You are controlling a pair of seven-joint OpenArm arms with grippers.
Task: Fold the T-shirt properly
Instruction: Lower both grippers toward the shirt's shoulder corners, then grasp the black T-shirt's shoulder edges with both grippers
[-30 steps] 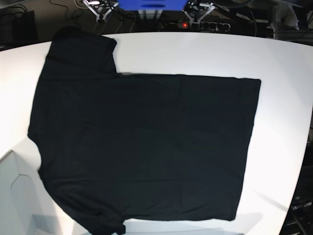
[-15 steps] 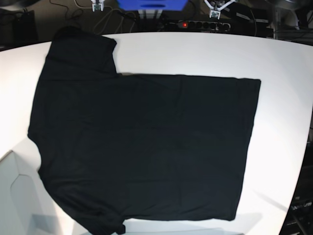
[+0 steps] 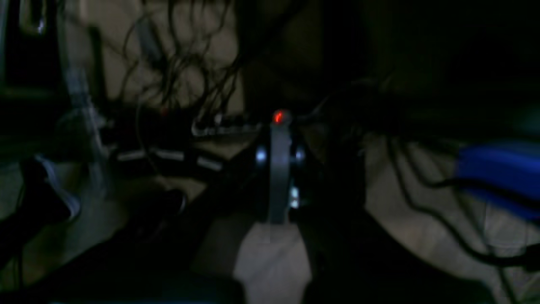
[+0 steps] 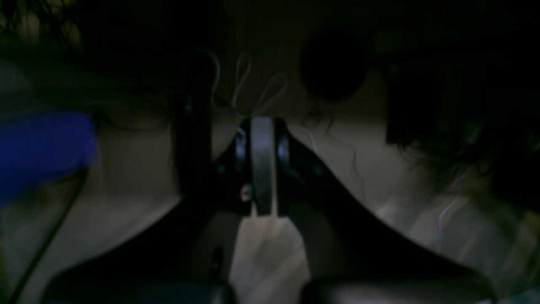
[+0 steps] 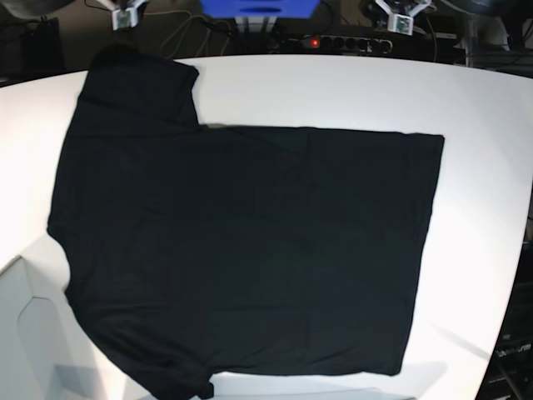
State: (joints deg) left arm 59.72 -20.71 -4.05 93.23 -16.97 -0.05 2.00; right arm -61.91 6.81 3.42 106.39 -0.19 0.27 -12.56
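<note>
Next, my left gripper grips the black T-shirt at the near corner of its hem (image 5: 439, 139), at the T-shirt's end away from the sleeves.
The black T-shirt (image 5: 241, 250) lies spread flat on the white table (image 5: 475, 125), one sleeve at the far left and one at the near left, its hem to the right. No print or tag shows. Both grippers are behind the table's far edge, away from the cloth. In the base view my right gripper (image 5: 125, 15) is at the top left and my left gripper (image 5: 402, 18) at the top right. The wrist views show the left gripper (image 3: 279, 139) and the right gripper (image 4: 261, 135) each shut on nothing, over dark floor and cables.
A power strip (image 5: 337, 41) with a red light and a blue object (image 5: 258, 7) sit behind the far edge among cables. A white box (image 5: 25, 333) stands at the near left corner. Bare table shows to the right of the hem.
Both grippers have drawn apart along the far edge, the right one toward the left of the base view and the left one toward the right. The T-shirt has not moved.
</note>
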